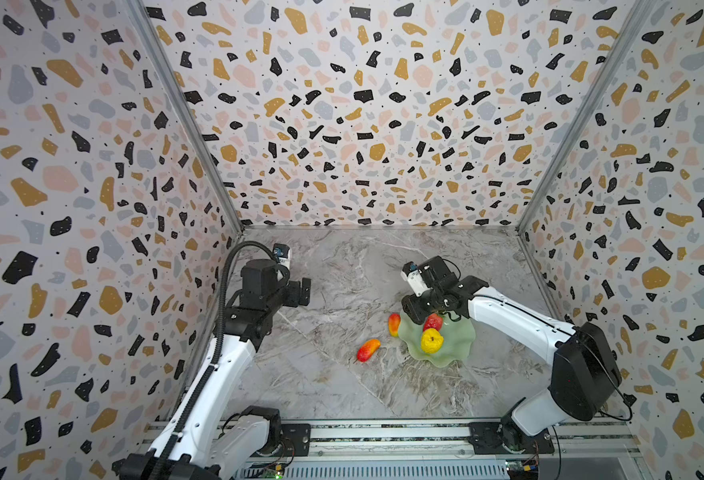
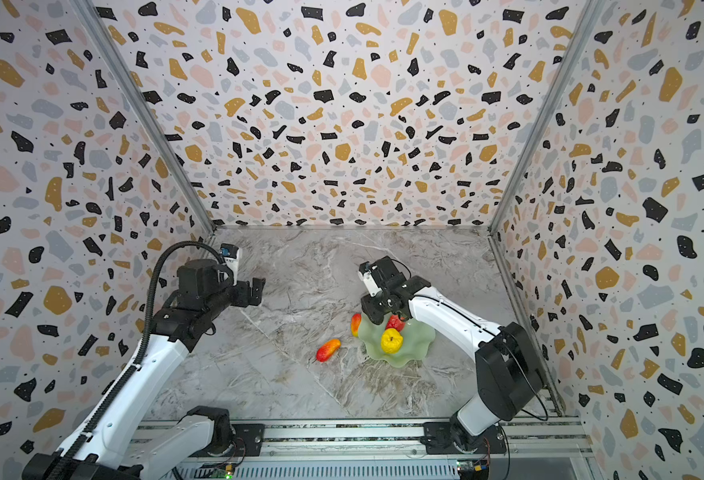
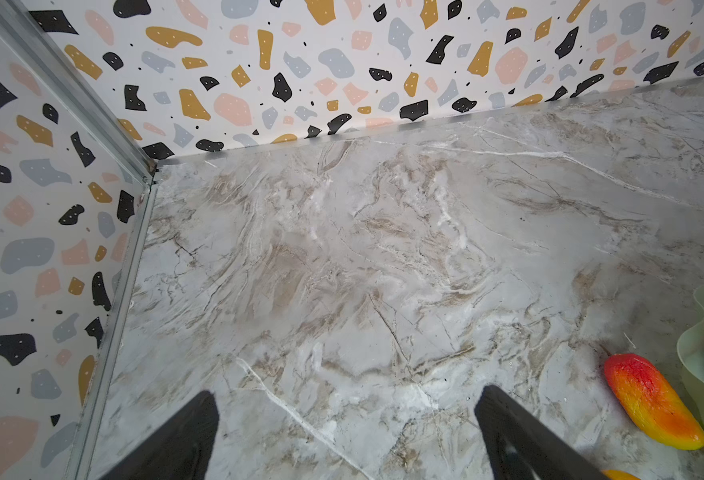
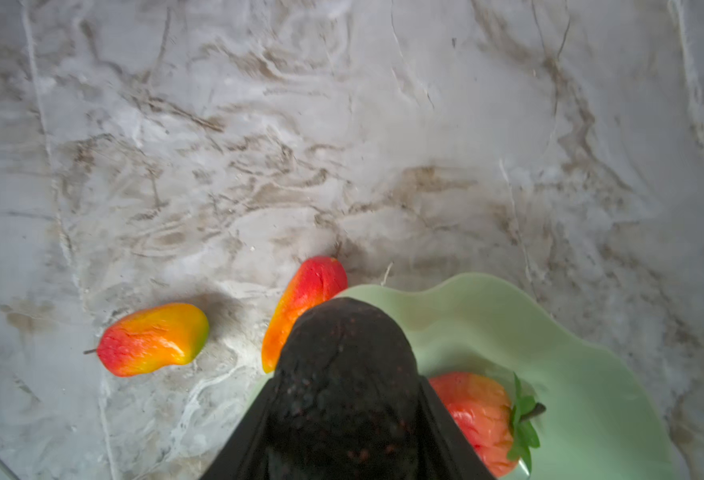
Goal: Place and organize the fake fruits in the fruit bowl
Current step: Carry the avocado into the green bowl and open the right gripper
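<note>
My right gripper will let go of the dark blackish oval fruit in the bowl, between the lumpy yellow fruit and the bowl's rim (image 1: 420, 334) (image 4: 391, 449).
My right gripper (image 4: 348, 399) is shut on the dark blackish oval fruit (image 4: 346, 340), held over the far-left rim of the pale green fruit bowl (image 1: 460, 347) (image 4: 570, 353). In the bowl lie the red peach (image 1: 433, 321) (image 4: 479, 415) and the lumpy yellow fruit (image 1: 432, 340). One elongated red-orange fruit (image 1: 394, 324) (image 4: 306, 295) rests on the table against the bowl's left rim. The other elongated fruit (image 1: 368, 350) (image 4: 153, 338) lies further left. My left gripper (image 1: 302, 291) (image 3: 346, 399) hangs open and empty over bare table at the left.
Patterned walls close the marble table (image 1: 342, 270) on the left, back and right. A metal rail (image 1: 383, 436) with both arm bases runs along the front edge. Open tabletop lies between the left arm and the fruits.
</note>
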